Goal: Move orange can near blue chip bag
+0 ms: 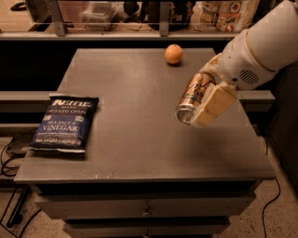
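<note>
I need to let go of the orange can with my gripper on the grey table (100, 123), against the inner edge of the blue chip bag.
The orange can (192, 96) is copper-orange with dark swirls and a silver top. My gripper (205, 95) is shut on it and holds it tilted, silver top pointing down-left, lifted above the right part of the grey table (135, 148). One cream finger (215, 103) lies along the can's right side. The blue chip bag (64, 123) lies flat at the table's left edge, well to the left of the can.
A round orange fruit (173, 54) sits near the table's back edge, behind the can. A shelf with glass and packages (223, 14) runs along the back. Drawers (144, 209) are under the tabletop. Cables (9, 162) lie on the floor at left.
</note>
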`<state>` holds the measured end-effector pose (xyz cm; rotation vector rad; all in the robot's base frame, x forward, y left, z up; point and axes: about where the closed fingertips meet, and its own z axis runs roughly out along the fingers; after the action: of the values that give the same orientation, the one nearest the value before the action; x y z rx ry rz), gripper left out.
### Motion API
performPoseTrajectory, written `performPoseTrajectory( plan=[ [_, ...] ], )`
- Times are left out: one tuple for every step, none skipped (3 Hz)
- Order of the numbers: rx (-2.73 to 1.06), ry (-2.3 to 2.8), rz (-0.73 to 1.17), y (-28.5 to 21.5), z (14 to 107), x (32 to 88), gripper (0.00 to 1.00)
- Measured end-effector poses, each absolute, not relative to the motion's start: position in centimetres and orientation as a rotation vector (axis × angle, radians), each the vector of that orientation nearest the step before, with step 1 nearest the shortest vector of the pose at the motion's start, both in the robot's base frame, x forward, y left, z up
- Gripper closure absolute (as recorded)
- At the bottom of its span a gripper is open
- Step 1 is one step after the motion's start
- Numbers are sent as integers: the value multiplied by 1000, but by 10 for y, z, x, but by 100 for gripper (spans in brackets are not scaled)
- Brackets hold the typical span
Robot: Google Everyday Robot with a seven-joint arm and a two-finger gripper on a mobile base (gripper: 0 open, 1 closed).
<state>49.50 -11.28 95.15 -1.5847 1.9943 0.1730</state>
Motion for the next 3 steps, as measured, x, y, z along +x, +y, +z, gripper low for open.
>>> performPoseTrajectory(
  plan=[
    [-1586, 1996, 256, -99, 935, 494, 100],
    [-1576, 1913, 383, -60, 926, 496, 100],
    [-1586, 1818, 513, -8, 918, 495, 100]
  ],
)
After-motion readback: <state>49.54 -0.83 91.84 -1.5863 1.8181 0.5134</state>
